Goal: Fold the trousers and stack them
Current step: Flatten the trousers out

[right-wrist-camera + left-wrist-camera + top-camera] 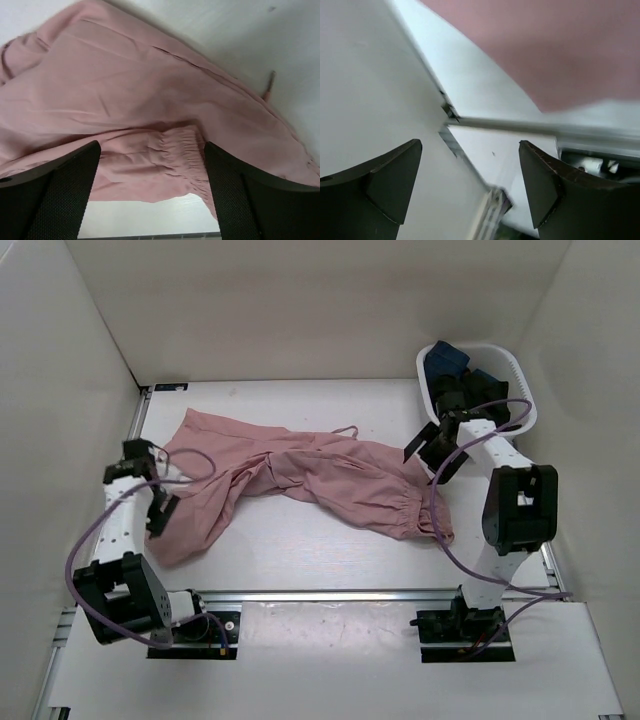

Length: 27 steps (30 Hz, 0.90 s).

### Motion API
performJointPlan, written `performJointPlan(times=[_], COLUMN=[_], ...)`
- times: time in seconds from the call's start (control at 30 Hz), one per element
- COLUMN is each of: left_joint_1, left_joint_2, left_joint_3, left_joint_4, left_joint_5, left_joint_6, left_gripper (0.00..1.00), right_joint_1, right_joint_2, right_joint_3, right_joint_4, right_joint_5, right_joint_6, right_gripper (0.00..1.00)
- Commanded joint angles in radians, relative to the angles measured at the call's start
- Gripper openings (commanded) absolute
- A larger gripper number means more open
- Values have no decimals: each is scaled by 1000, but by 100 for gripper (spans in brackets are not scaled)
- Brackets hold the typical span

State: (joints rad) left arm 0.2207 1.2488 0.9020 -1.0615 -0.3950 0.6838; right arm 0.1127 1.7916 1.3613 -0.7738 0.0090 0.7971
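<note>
The trousers lie bunched in slanting folds across their middle. Next, my right gripper grabs their gathered elastic edge (187,154) and pulls it away from my left gripper.
The dusty-pink trousers (300,475) lie spread and crumpled across the table, the gathered elastic waist at the right, both legs running to the left (190,530). A thin drawstring (345,430) trails at the back. My left gripper (160,515) is open and empty over the left leg's edge; its wrist view shows pink cloth (560,45) at the top right. My right gripper (428,445) is open and empty, held above the waist end at the right. In the right wrist view the gathered waistband (185,150) lies between the fingers (65,185).
A white basket (515,370) holding black and dark-blue garments (465,380) stands at the back right, just behind my right arm. White walls enclose the table on the left, back and right. A metal rail (330,593) runs along the near edge.
</note>
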Motion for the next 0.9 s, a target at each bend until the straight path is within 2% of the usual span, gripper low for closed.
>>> performJointPlan(times=[0.0, 0.1, 0.13, 0.2, 0.23, 0.37, 0.47, 0.57, 0.63, 0.7, 0.73, 0.83, 0.87], left_joint_1=[122, 177, 177, 157, 138, 79, 78, 19, -52, -87, -96, -106, -106], left_joint_2=[59, 130, 170, 217, 230, 256, 290, 302, 302, 290, 279, 256, 256], left_joint_3=[210, 268, 282, 329, 342, 342, 342, 328, 281, 229, 162, 68, 33], left_joint_4=[24, 15, 6, -15, -35, -35, -35, -26, -17, 15, 68, 152, 164], left_joint_5=[119, 198, 223, 299, 314, 376, 444, 502, 489, 415, 298, 118, 102], left_joint_6=[-93, -133, -144, -184, -194, -225, -251, -262, -262, -262, -271, -271, -262], left_gripper=[89, 89, 89, 89, 89, 90, 90, 91, 92, 92, 92, 92, 92], right_joint_1=[10, 10, 10, 10, 10, 31, 41, 50, 59, 68, 68, 79, 91], right_joint_2=[96, 185, 201, 210, 210, 137, 97, 46, 10, -9, -21, -31, -31], right_joint_3=[50, 50, 50, 50, 41, 5, 5, 15, 15, 15, 24, 24, 38], right_joint_4=[18, 18, 7, -2, -2, -2, -54, -93, -105, -119, -119, -119, -119], right_joint_5=[-96, -106, -106, -93, -84, -15, 31, 84, 138, 161, 161, 174, 192], right_joint_6=[45, 36, 25, 16, 16, 16, 4, -6, -15, -15, -15, -35, -35], right_gripper=[88, 77, 67, 56, 40, 15, 6, 2, 1, 0, 0, 11, 17])
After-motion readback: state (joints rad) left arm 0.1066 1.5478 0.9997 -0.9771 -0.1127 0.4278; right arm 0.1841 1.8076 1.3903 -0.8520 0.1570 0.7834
